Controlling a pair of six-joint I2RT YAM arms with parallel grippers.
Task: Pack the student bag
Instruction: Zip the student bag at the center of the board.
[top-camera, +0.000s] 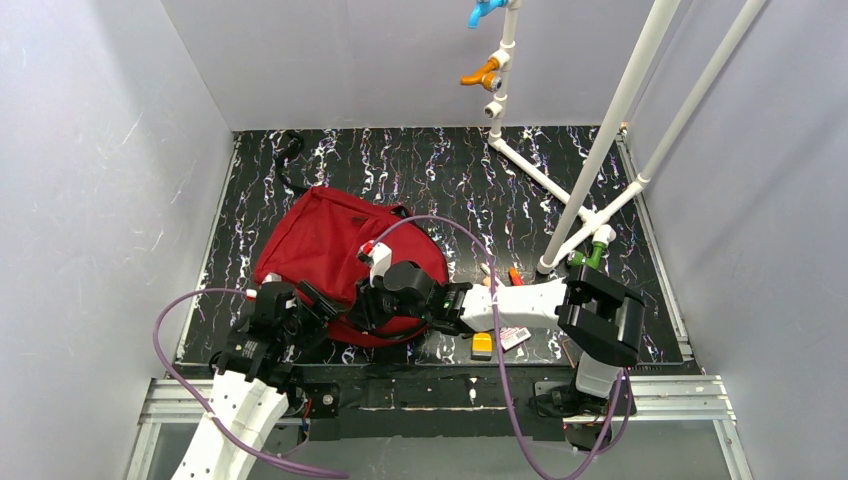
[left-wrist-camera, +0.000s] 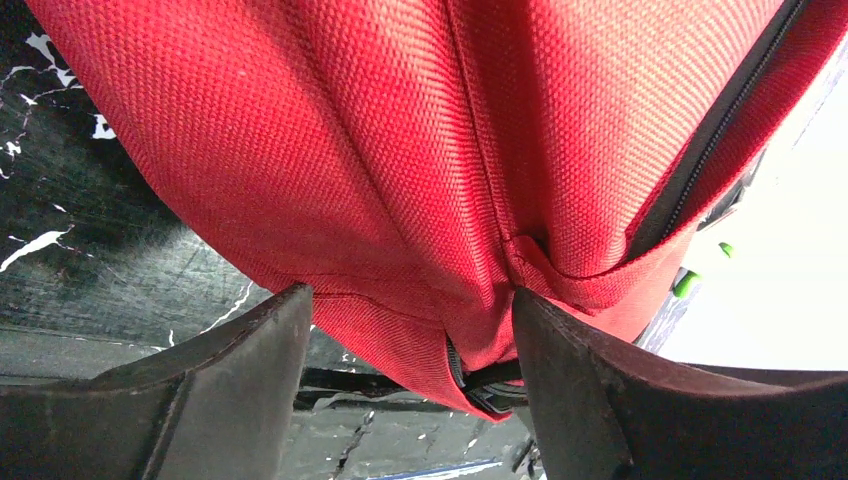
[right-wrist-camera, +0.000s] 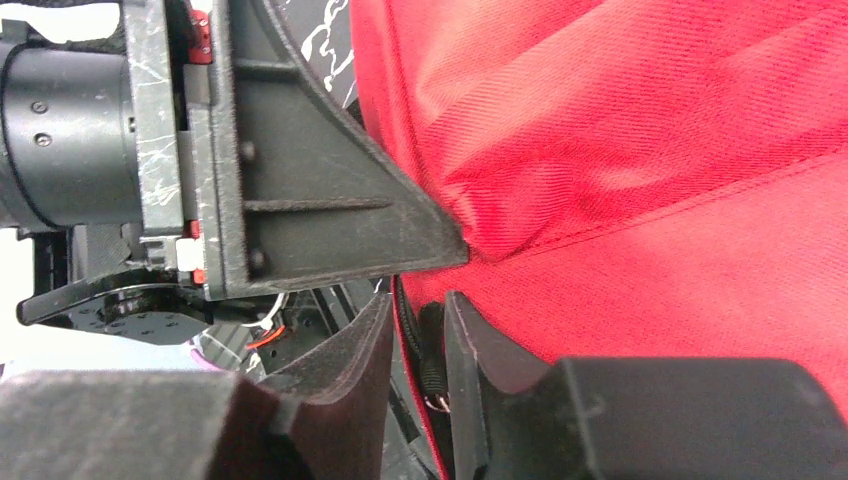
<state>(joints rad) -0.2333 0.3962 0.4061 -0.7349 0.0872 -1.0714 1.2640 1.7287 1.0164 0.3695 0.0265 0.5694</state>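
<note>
My right gripper's fingers are open on either side of the black zip pull, so they should close next and pinch the pull itself (right-wrist-camera: 437, 403).
The dark red student bag (top-camera: 318, 248) lies at the centre left of the dark mat. It fills the left wrist view (left-wrist-camera: 400, 150) and the right wrist view (right-wrist-camera: 650, 200). My left gripper (top-camera: 298, 312) is at the bag's near left edge. Its jaws stand wide open (left-wrist-camera: 410, 335) astride the bag's lower edge, where a black zip (left-wrist-camera: 455, 365) shows. My right gripper (top-camera: 372, 305) is at the middle of the bag's near edge, close beside my left gripper. Its fingers (right-wrist-camera: 418, 350) are nearly closed on the black zip pull (right-wrist-camera: 430, 370) at the bag's rim. The inside of the bag is hidden.
A white pipe frame (top-camera: 600, 150) with orange and blue fittings rises at the back right. Small items lie to the right of the bag: a yellow-orange block (top-camera: 482, 345), a label card (top-camera: 515, 337) and an orange marker (top-camera: 515, 275). A black strap (top-camera: 290, 148) lies at the back left.
</note>
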